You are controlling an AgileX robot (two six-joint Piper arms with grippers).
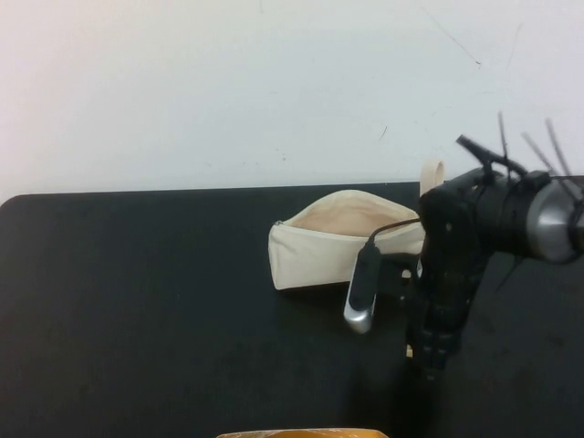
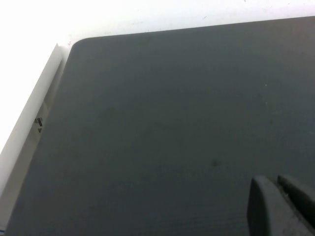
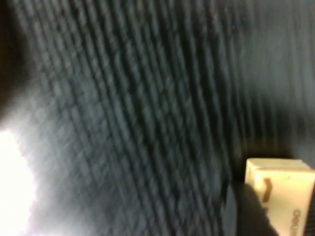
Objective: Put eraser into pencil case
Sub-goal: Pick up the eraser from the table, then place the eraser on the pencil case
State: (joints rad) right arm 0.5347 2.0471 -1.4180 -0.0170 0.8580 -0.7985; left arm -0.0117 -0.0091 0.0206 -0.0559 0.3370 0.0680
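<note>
Next, my right gripper releases the eraser inside the middle of the pencil case's opening (image 1: pixel 350 221), so that it lies against the beige lining of the case. The eraser is now in front of the case.
The cream-white pencil case (image 1: pixel 319 246) lies on the black table (image 1: pixel 137 301), right of centre, its zip open and its beige lining showing, with a loop strap (image 1: pixel 432 173) at its far right end. My right gripper (image 1: pixel 429 356) points down at the table just in front of the case's right end. In the right wrist view it (image 3: pixel 275 206) is shut on the tan-yellow eraser (image 3: pixel 283 191), with a dark finger (image 3: pixel 246 211) against the eraser's side. My left gripper (image 2: pixel 278 199) is out of the high view; it hovers shut and empty over bare table.
A white wall rises behind the table's far edge. An orange-tan object (image 1: pixel 301 432) shows at the front edge of the high view. The left wrist view shows the table's rounded corner (image 2: pixel 78 44) and a white strip (image 2: pixel 34 118) beside it.
</note>
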